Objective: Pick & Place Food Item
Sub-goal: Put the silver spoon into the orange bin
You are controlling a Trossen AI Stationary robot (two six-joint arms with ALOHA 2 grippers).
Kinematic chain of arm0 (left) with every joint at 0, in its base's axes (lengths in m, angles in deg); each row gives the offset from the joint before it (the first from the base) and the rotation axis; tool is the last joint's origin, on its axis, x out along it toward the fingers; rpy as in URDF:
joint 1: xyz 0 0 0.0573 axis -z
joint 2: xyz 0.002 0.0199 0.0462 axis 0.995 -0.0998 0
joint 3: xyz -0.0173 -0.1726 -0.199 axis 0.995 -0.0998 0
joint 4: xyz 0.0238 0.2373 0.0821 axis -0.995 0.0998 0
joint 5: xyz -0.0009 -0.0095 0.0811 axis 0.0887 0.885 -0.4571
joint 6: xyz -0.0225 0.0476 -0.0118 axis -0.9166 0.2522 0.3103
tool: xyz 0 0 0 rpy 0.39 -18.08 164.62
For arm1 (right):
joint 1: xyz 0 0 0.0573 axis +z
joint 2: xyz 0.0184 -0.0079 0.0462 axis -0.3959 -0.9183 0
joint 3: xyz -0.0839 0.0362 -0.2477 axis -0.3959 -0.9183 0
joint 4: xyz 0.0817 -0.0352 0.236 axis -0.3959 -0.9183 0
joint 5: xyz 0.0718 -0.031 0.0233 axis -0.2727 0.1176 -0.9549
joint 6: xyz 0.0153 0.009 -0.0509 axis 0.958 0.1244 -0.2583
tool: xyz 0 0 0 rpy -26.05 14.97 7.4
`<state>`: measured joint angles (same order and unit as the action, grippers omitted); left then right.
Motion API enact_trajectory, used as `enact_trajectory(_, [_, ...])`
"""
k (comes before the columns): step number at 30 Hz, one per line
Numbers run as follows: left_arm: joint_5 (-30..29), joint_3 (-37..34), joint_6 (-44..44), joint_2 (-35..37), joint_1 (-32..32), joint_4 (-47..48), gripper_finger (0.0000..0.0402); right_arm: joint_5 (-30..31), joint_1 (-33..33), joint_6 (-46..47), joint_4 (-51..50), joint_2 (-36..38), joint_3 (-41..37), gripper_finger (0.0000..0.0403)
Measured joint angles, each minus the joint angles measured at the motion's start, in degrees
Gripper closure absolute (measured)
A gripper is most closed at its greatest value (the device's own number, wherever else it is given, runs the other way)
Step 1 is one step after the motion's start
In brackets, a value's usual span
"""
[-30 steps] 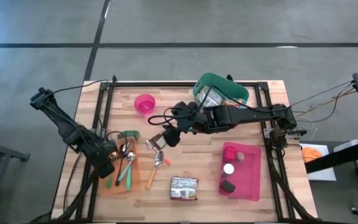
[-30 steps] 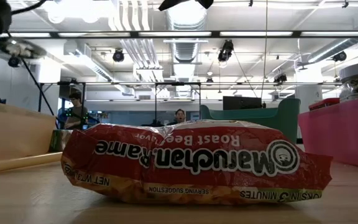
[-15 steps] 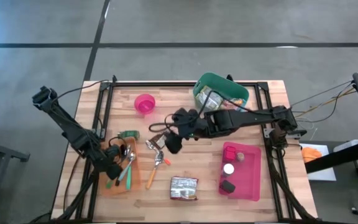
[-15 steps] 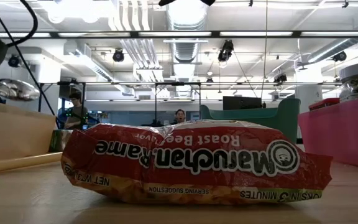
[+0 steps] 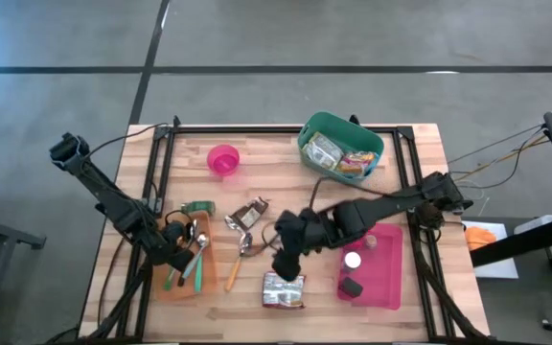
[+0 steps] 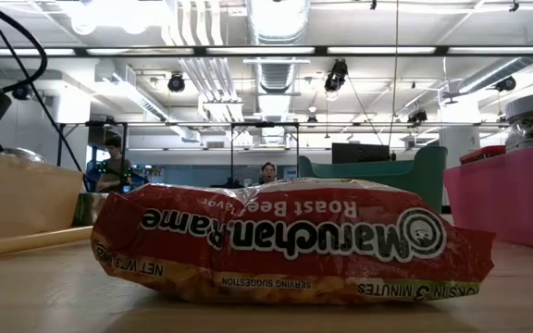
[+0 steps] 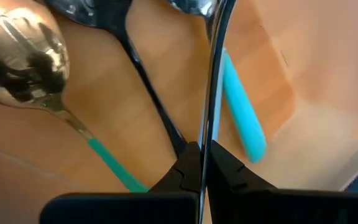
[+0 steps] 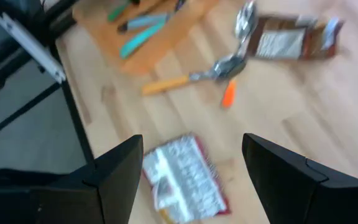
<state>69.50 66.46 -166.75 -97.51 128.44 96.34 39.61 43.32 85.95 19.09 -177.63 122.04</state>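
Note:
The robot's right gripper should close on the red ramen packet's far corner (image 5: 302, 278) (image 8: 226, 210), on the side closest to the pink bin.
A red ramen packet (image 5: 284, 290) lies flat near the table's front edge and fills the low view (image 6: 285, 240). My right gripper (image 5: 284, 266) hangs open high above it, and the packet (image 8: 182, 177) shows between its two fingers. At the left, my left gripper (image 5: 178, 254) is down in an orange cutlery tray (image 5: 161, 286), shut on a metal spoon (image 7: 212, 93). A brown packet (image 5: 247, 213) lies at the table's middle, next to an orange-handled utensil (image 5: 236, 268). My left gripper pinches the spoon's thin metal handle (image 7: 211, 134) between its two fingertips. The fingers slant steeply down from above and lie along the handle. The spoon sits low over the tray's floor among other cutlery; whether it rests there I cannot tell.
A green basket (image 5: 305, 134) with food packets stands at the far right. A pink bin (image 5: 383, 287) holding small items sits at the near right, close to my right arm. A pink bowl (image 5: 223, 159) is at the far left. Teal-handled cutlery (image 7: 241, 106) lies in the tray.
My right gripper has swung from the table's middle toward the near edge and a little down, ending over the ramen packet, still open. My left gripper has come down into the orange tray with the spoon and rolled its wrist; the spoon has sunk behind the tray's wall.

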Motion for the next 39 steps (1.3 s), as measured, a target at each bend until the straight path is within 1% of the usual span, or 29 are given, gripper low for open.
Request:
enact_trajectory(4, [0.5, -0.8, -0.4, 0.0, 0.0, -0.2, 0.0401, 0.2, 3.2, 2.7, 4.7, 0.0, -4.8, 0.0133])
enact_trajectory(12, [3.3, -2.5, -0.4, 0.0, 0.0, -0.1, 0.0401, 0.2, 7.3, 1.2, 18.5, 0.0, -14.8, 0.0133])
enact_trajectory(15, [3.0, -2.6, 0.2, 0.0, -0.1, 0.2, 0.0401, 0.0, 8.0, 5.1, 23.5, 0.0, -18.8, 0.0133])
enact_trajectory(18, [2.8, -2.6, 0.2, 0.0, -0.1, 0.2, 0.0401, 0.0, 8.2, 10.9, 23.8, 0.0, -21.3, 0.0133])
enact_trajectory(22, [2.6, -2.5, -0.2, 0.0, -0.1, 0.3, 0.0401, 0.0, 8.4, 13.1, 24.1, 0.0, -22.2, 0.0133])
enact_trajectory(28, [1.2, -2.5, -1.5, 0.0, -0.1, 0.2, 0.0401, 0.1, 8.4, 11.7, 24.2, 0.0, -21.3, 0.0133])
enact_trajectory(35, [1.1, -2.5, -1.9, 0.0, -0.1, 0.1, 0.0401, 0.4, 8.4, 10.3, 24.1, 0.0, -21.1, 0.0133])
enact_trajectory(37, [1.1, -2.5, -1.9, 0.0, -0.1, 0.1, 0.0395, 0.4, 8.4, 10.3, 24.1, 0.0, -21.1, 0.0133])
enact_trajectory(39, [1.3, -2.5, -2.3, 0.0, -0.1, 0.2, 0.038, 0.4, 8.4, 10.3, 24.1, 0.0, -21.1, 0.0133])
